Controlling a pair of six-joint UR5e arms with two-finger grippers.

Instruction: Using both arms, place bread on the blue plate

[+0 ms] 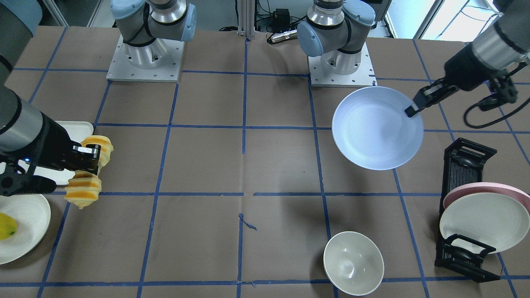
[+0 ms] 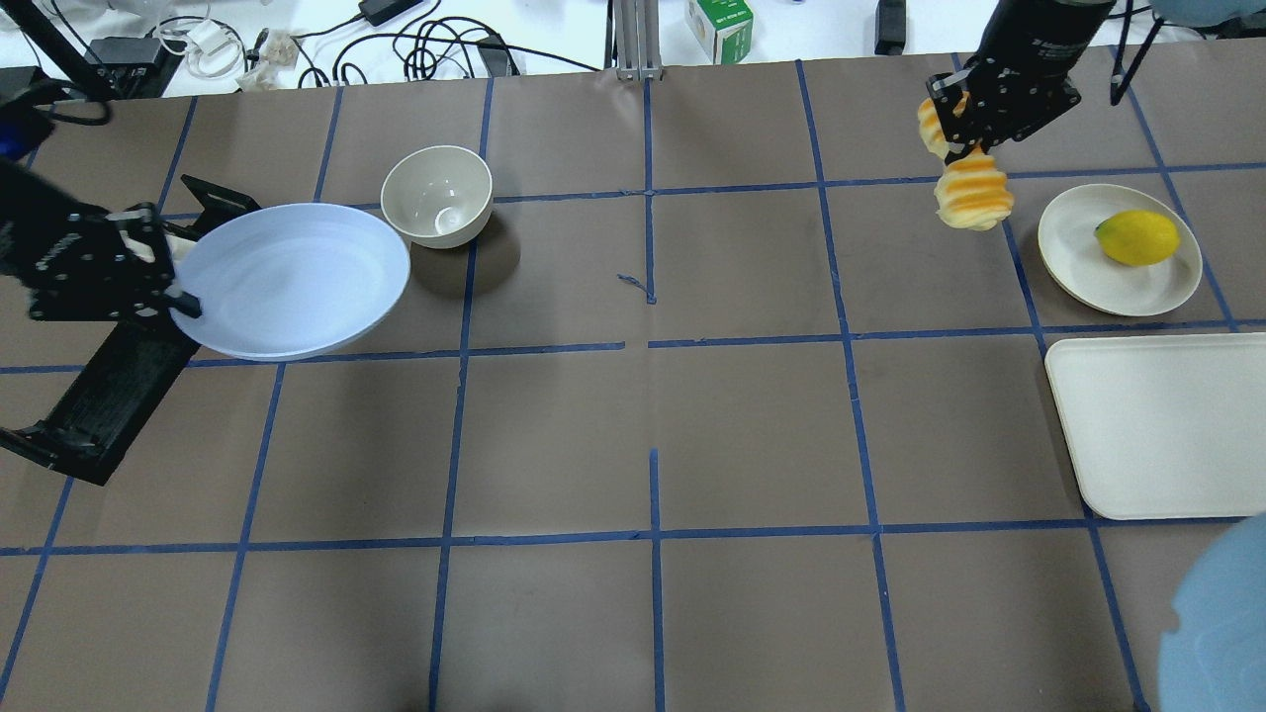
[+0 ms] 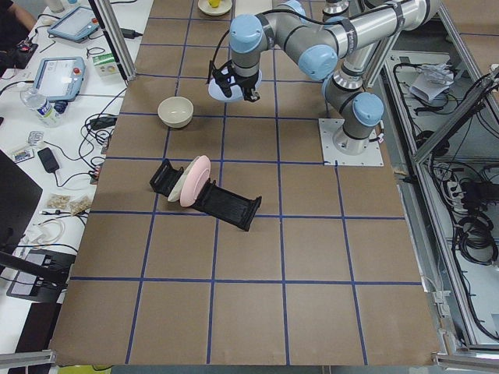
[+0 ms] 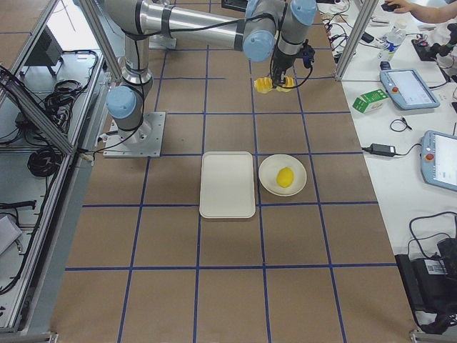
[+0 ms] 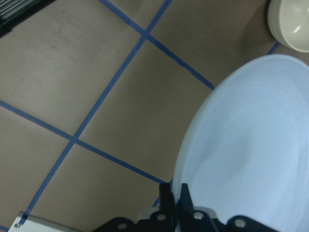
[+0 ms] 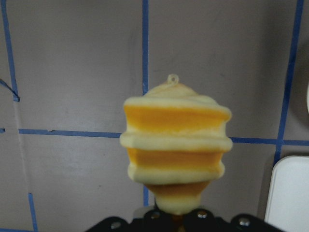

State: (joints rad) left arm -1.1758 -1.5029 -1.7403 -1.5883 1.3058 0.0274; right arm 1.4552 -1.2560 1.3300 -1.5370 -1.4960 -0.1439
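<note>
My left gripper is to let go of the blue plate on the open table, over the gap in the blue tape lines (image 1: 246, 183).
My left gripper (image 2: 176, 285) is shut on the rim of the blue plate (image 2: 292, 280) and holds it tilted above the table; the plate also shows in the front view (image 1: 377, 128) and the left wrist view (image 5: 251, 145). My right gripper (image 2: 954, 138) is shut on the middle of the bread (image 2: 974, 193), a pale yellow loaf with orange ridges, and holds it in the air. The bread sags at both ends in the front view (image 1: 84, 191) and hangs end-on in the right wrist view (image 6: 175, 145). Plate and bread are far apart, at opposite ends of the table.
A cream bowl (image 2: 437, 195) stands just beside the held plate. A black dish rack (image 1: 463, 165) holds a pink plate (image 1: 488, 189) and a cream plate (image 1: 484, 223). A cream plate (image 2: 1073, 247) with a lemon (image 2: 1137, 237) and a white tray (image 2: 1157, 425) lie below the right arm.
</note>
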